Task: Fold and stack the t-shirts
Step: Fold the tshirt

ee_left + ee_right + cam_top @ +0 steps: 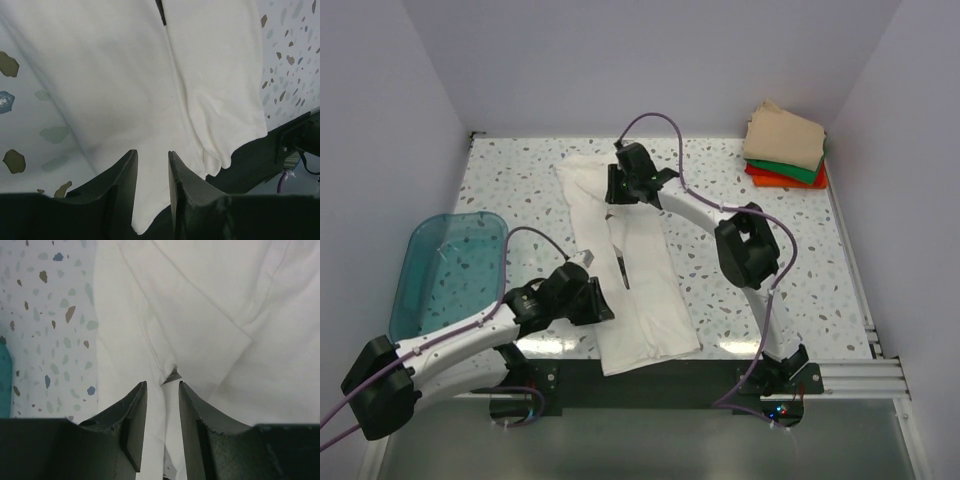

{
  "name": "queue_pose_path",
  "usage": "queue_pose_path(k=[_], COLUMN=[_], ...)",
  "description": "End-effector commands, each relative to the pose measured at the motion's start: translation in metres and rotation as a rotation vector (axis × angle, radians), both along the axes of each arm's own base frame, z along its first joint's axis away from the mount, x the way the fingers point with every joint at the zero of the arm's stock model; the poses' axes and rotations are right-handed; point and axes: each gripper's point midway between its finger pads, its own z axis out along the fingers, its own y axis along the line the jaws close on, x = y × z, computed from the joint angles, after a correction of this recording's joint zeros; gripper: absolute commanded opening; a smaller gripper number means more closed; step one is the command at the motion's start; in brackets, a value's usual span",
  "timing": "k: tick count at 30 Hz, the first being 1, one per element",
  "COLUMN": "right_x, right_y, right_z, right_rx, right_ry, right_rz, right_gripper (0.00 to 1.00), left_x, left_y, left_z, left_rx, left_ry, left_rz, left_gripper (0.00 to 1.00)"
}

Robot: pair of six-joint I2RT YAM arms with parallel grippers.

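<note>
The folded layer's corner lies crooked across the t-shirt, so next my right gripper pinches the layer's end (170, 369) by the middle gap and straightens it along the t-shirt.
The large white t-shirt (640, 290) lies folded into a long strip down the middle of the table, its small black print (621, 268) showing at the fold. My left gripper (603, 306) is at the strip's near left edge. In the left wrist view (152, 152) its jaws stand a little apart over the shirt's hem (150, 75). My right gripper (620, 190) is over the strip's far end. In the right wrist view (162, 384) its jaws stand a little apart over a folded layer (210, 300). Folded tan (785, 135), green (790, 168) and orange-red (760, 176) tees are stacked at the far right.
A translucent teal bin (450, 270) stands at the left of the table, beside my left arm. The shirt's near end hangs over the table's black front edge (720, 375). Walls close in the back and both sides.
</note>
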Motion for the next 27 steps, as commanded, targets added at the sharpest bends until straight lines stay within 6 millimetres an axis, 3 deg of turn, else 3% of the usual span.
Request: queue_pose_path(k=[1,6,19,27], right_x=[0.01,0.01,0.02,0.032], right_y=[-0.018,-0.027,-0.029,-0.025], right_z=[0.047,0.028,-0.014,-0.014], right_rx=[0.016,-0.022,-0.079,-0.043], right_ry=[-0.079,-0.046,0.017,0.012], right_rz=[-0.052,-0.063,-0.086,-0.095], right_gripper=[0.36,0.45,0.46,0.45], left_x=[0.011,0.015,0.014,0.013], left_y=[-0.001,0.005,0.008,0.01], left_z=[0.02,0.024,0.026,0.025], left_rx=[0.017,0.033,0.033,0.038], left_ry=[-0.059,-0.071,-0.073,-0.075], left_rz=[-0.005,0.033,0.04,0.045], left_gripper=[0.36,0.38,0.39,0.39])
